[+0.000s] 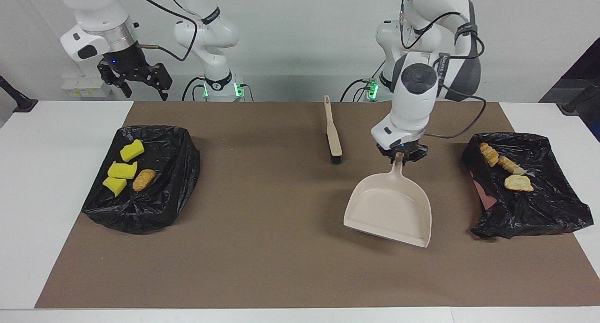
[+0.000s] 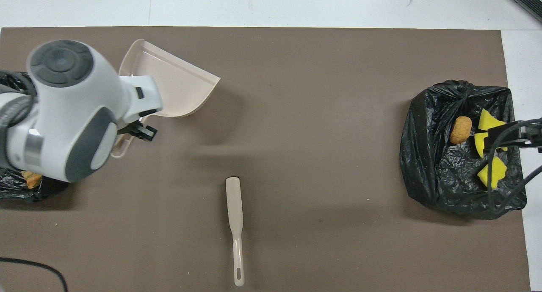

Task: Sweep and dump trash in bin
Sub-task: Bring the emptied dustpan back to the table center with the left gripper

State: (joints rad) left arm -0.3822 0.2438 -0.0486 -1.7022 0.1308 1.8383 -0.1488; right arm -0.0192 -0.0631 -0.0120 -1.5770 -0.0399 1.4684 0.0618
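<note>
My left gripper should put down the beige dustpan on the brown mat (image 2: 231, 94) beyond the bristle end of the brush, in line with it.
My left gripper (image 1: 399, 155) is shut on the handle of the beige dustpan (image 1: 389, 210), which hangs empty, mouth down, low over the middle of the mat. Three bread-like pieces of trash (image 1: 517, 183) lie in the black-bagged bin (image 1: 539, 220) at the left arm's end. Three yellow chunks (image 1: 123, 170) and a golden-brown lump (image 1: 143, 179) lie in the other black-bagged bin (image 1: 140, 220) at the right arm's end. My right gripper (image 1: 145, 95) hangs open and empty in the air over that bin's (image 2: 423, 156) edge.
The beige brush (image 1: 333, 136) with black bristles lies on the brown mat (image 1: 262, 248) near the robots, handle toward them; the overhead view shows the brush (image 2: 235, 224) too. White table (image 1: 51, 182) borders the mat at both ends.
</note>
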